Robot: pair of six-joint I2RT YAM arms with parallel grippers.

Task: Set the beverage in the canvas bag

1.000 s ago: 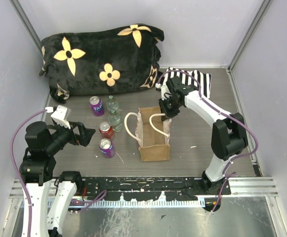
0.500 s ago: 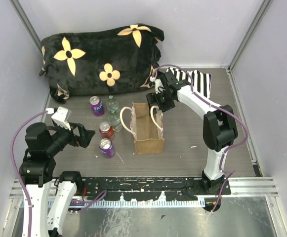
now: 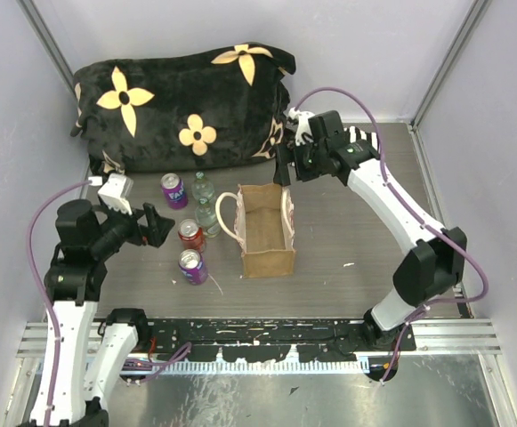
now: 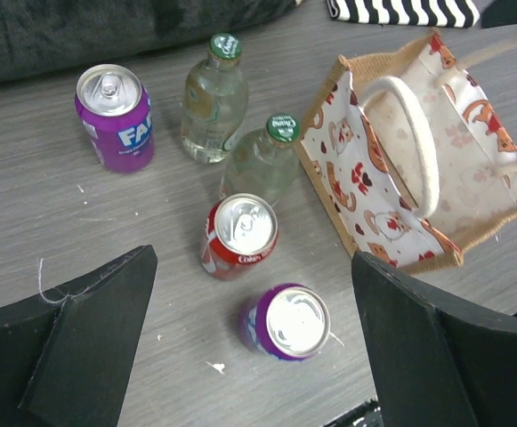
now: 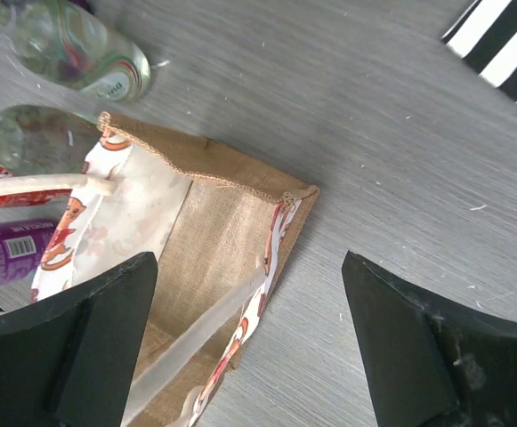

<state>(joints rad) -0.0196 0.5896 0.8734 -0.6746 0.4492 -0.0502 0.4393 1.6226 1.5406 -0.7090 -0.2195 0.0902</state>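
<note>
Next, my left gripper grabs the neck of the far glass bottle [image 3: 200,181] [image 4: 223,64], just under its green cap, beside the black flowered plush blanket.
The canvas bag [image 3: 268,261] stands open and upright mid-table, cream handles flopped over its rims; its printed side [image 4: 365,191] faces the drinks. To its left stand two purple cans [image 3: 192,266] [image 3: 174,189], a red can [image 3: 190,234] and two glass bottles [image 3: 207,214]. My left gripper [image 3: 157,226] hovers open over the near purple can [image 4: 286,322] and the red can [image 4: 240,234], touching neither. My right gripper [image 3: 281,171] hangs open above the bag's far right corner [image 5: 280,205], holding nothing.
A black flowered plush blanket [image 3: 182,102] fills the back left. A black-and-white striped cloth [image 3: 365,147] lies at the back right, under the right arm. Enclosure walls close in on both sides.
My right gripper has opened, let go of the bag's handle and drawn back toward the far side. The bag slid a little left and away. My left arm sank slightly.
</note>
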